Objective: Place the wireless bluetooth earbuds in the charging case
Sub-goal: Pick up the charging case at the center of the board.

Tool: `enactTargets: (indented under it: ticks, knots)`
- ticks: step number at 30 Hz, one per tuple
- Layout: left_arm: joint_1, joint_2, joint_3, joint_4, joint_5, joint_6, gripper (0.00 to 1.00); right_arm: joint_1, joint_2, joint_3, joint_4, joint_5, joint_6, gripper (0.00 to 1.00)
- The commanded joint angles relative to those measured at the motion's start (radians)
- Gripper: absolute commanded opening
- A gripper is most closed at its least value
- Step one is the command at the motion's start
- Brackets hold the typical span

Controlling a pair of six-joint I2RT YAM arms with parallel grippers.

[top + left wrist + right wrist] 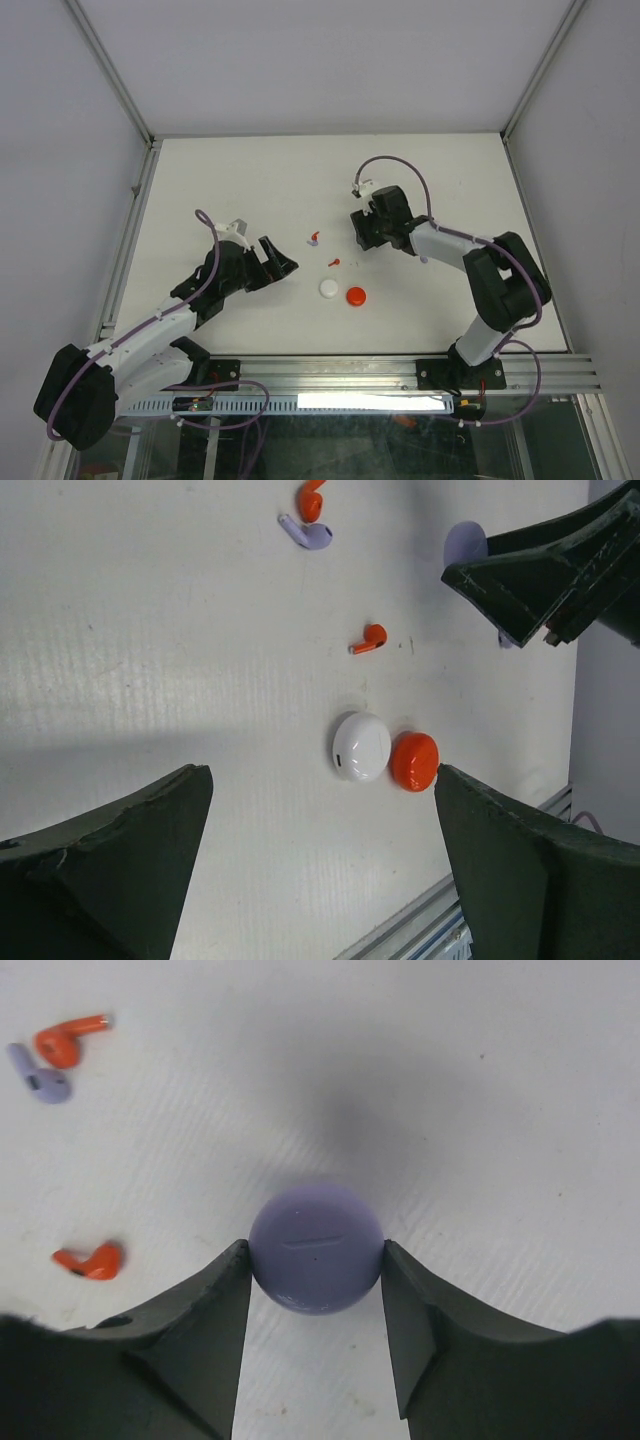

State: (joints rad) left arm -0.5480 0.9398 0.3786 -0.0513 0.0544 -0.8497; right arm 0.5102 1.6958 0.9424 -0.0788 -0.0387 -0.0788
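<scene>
I should have my right gripper release the purple puck into my left gripper, above the paired red and pale purple earbuds (321, 243).
My right gripper (316, 1256) is shut on a round purple puck (316, 1248), one finger on each side; the puck also shows in the left wrist view (464, 545). Whether it touches the table I cannot tell. Loose earbuds lie left of it: a red one (65, 1040) beside a pale purple one (42, 1082), and another red one (92, 1260) nearer. My left gripper (320, 778) is open and empty over the table, short of a white puck (361, 746) and a red puck (413, 761) that lie close together.
In the top view the white puck (328, 288) and red puck (356, 296) lie mid-table between my left gripper (280, 258) and right gripper (358, 237). A metal rail (350, 372) runs along the near edge. Frame posts stand at the table's far corners.
</scene>
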Motion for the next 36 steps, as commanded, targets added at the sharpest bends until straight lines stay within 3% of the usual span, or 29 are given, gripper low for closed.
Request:
enactTargets:
  ticks: [1, 10, 17, 25, 36]
  knots:
    - [0.008, -0.016, 0.067, 0.089, 0.059, -0.017, 0.95, 0.053, -0.153, -0.046, 0.069, -0.023, 0.033, 0.43]
    - [0.008, 0.017, 0.111, 0.192, 0.164, -0.043, 0.90, 0.230, -0.377, -0.165, 0.190, 0.003, 0.055, 0.44]
    - [0.008, 0.043, 0.121, 0.261, 0.230, -0.051, 0.82, 0.342, -0.500, -0.280, 0.389, 0.021, 0.032, 0.46]
    - [0.002, 0.070, 0.104, 0.394, 0.315, -0.107, 0.63, 0.416, -0.550, -0.331, 0.503, 0.028, -0.009, 0.46]
    - [-0.033, 0.127, 0.106, 0.493, 0.338, -0.124, 0.53, 0.468, -0.563, -0.355, 0.559, 0.022, -0.023, 0.46]
